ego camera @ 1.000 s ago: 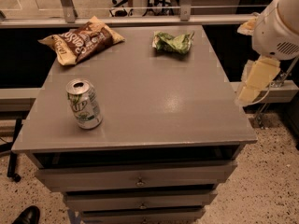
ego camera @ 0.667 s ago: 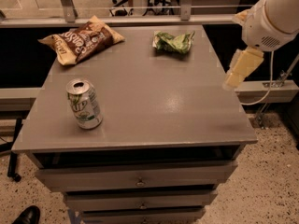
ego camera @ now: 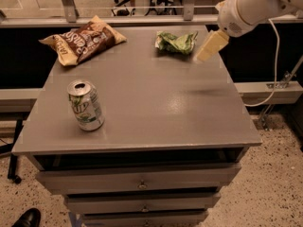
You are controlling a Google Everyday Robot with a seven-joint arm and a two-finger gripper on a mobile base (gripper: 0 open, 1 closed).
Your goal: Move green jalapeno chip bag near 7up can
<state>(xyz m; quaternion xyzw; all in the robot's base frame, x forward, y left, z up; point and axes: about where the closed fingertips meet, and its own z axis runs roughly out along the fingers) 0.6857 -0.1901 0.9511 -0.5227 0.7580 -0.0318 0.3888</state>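
Observation:
Next, my gripper grabs the end (ego camera: 188,43) of the green jalapeno chip bag that points away from the brown and tan chip bag.
The green jalapeno chip bag (ego camera: 176,42) lies crumpled at the far right of the grey table top (ego camera: 156,103). The 7up can (ego camera: 85,105) stands upright at the front left, well apart from the bag. My gripper (ego camera: 209,46) hangs from the white arm (ego camera: 255,6) that comes in from the upper right. It is just right of the bag, above the table's far right edge.
A larger brown and tan chip bag (ego camera: 83,40) lies at the far left of the table. Drawers (ego camera: 142,183) sit under the table top. A railing (ego camera: 142,18) runs behind the table. A cable (ego camera: 274,74) hangs at the right.
My arm has moved away and to the left, from beside the table's right edge to just right of the green bag. The bag and the can have not moved.

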